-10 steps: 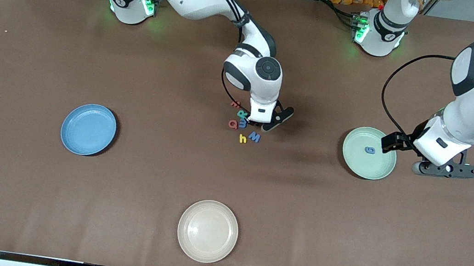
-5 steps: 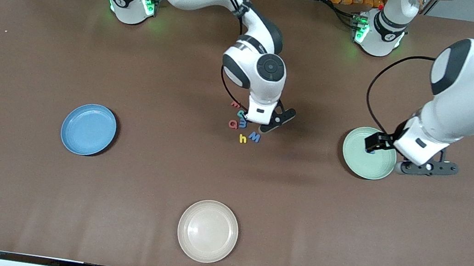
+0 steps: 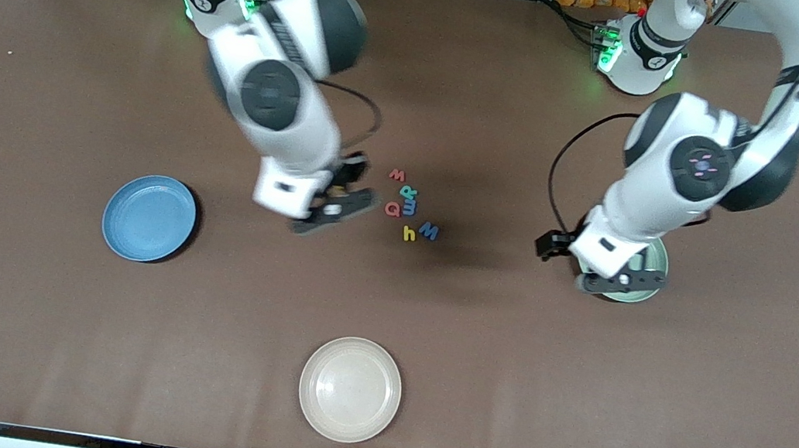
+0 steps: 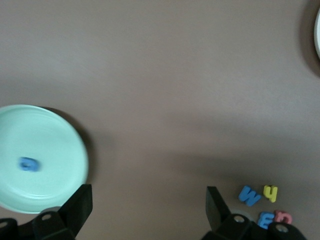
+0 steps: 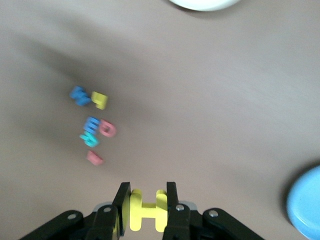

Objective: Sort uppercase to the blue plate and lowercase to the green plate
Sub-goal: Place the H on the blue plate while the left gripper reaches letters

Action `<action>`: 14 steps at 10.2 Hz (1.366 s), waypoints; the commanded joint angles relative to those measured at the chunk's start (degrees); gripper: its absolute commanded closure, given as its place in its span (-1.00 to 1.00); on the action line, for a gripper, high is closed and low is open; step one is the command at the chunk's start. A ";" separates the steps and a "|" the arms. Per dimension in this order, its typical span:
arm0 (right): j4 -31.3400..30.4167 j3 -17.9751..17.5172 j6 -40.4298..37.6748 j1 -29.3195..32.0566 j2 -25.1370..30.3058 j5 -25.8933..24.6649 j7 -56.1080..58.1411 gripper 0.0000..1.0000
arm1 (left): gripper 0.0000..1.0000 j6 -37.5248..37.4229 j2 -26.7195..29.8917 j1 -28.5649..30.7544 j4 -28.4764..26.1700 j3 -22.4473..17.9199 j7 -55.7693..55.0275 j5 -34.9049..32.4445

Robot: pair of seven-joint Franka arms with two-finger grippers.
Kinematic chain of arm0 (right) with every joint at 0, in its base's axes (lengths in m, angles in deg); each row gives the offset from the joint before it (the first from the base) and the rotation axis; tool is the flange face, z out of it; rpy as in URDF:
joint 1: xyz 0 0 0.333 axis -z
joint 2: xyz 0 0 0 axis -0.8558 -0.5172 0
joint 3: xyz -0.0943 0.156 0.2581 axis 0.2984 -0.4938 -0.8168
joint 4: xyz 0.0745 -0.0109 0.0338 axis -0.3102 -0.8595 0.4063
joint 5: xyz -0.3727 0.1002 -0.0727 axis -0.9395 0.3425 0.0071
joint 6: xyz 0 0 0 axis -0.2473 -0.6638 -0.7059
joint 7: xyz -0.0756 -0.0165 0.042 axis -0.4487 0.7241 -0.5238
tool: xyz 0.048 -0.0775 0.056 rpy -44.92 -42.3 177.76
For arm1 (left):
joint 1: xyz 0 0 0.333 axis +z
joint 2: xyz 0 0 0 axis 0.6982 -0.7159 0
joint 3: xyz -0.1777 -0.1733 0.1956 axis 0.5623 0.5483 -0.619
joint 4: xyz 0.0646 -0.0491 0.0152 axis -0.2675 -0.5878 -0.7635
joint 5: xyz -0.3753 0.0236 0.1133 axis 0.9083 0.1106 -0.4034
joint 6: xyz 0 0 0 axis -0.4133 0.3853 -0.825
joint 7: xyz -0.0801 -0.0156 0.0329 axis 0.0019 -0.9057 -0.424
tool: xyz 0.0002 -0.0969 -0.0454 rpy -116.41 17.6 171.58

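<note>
The yellow H will leave my right gripper near the middle of the empty blue plate [image 3: 154, 214].
My right gripper [image 3: 334, 212] hangs over bare table between the letter pile and the blue plate [image 3: 148, 218]. It is shut on the yellow H [image 5: 145, 210], an uppercase letter held flat between the fingers. On the table lie the red w [image 3: 397, 174], teal R [image 3: 409, 193], blue m [image 3: 409, 207], red Q [image 3: 392, 210], yellow h [image 3: 409, 234] and blue W [image 3: 429, 230]. My left gripper [image 3: 622, 281] is open and empty over the green plate [image 3: 659, 259]. The left wrist view shows the blue g [image 4: 29, 164] lying in that green plate [image 4: 50, 130].
A cream plate [image 3: 350, 389] stands near the table edge closest to the front camera. The blue plate [image 5: 306, 205] shows at the edge of the right wrist view with nothing in it.
My right arm has lifted off the letter pile with the yellow H and swung toward the blue plate. My left arm has moved from beside the green plate to over it.
</note>
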 commanded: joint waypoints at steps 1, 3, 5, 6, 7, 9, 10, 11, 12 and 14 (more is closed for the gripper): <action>-12.39 -0.49 0.46 9.21 7.59 1.38 1.36 1.00 | -1.00 5.22 -6.09 -6.06 1.57 0.19 -12.06 -7.41; -18.03 2.21 2.03 13.98 8.32 -0.46 1.63 1.00 | -1.00 7.80 -10.66 -11.60 3.76 0.10 -18.76 -9.81; -24.36 4.86 5.89 18.19 8.06 -4.06 4.41 1.00 | -1.00 7.80 -13.57 -14.08 6.67 0.19 -20.98 -9.21; -27.26 5.39 9.40 21.09 7.79 -4.51 7.05 1.00 | -0.88 7.89 -15.24 -15.04 8.42 0.19 -20.99 -9.11; -29.37 7.22 12.82 22.08 6.83 -4.51 8.64 1.00 | -0.78 7.89 -17.17 -16.27 10.44 0.19 -21.42 -9.11; -30.97 9.08 17.76 22.18 3.68 -4.43 9.10 1.00 | -0.62 7.89 -21.47 -18.47 15.96 -0.16 -23.26 -9.20; -31.33 9.09 20.13 22.26 2.44 -4.43 9.10 1.00 | -0.57 7.98 -23.24 -19.26 18.17 -0.51 -23.79 -9.29; -31.76 9.17 21.63 22.61 1.82 -4.43 9.18 1.00 | -0.56 8.15 -24.21 -20.05 19.32 -1.13 -23.88 -9.29; -31.77 9.17 22.08 22.96 1.55 -4.43 9.18 0.68 | -0.54 8.94 -24.92 -21.37 19.68 -2.18 -24.15 -9.20; -31.59 9.17 22.00 23.14 1.90 -4.34 9.18 -0.99 | -0.51 11.65 -26.93 -23.92 19.78 -2.97 -27.12 -9.46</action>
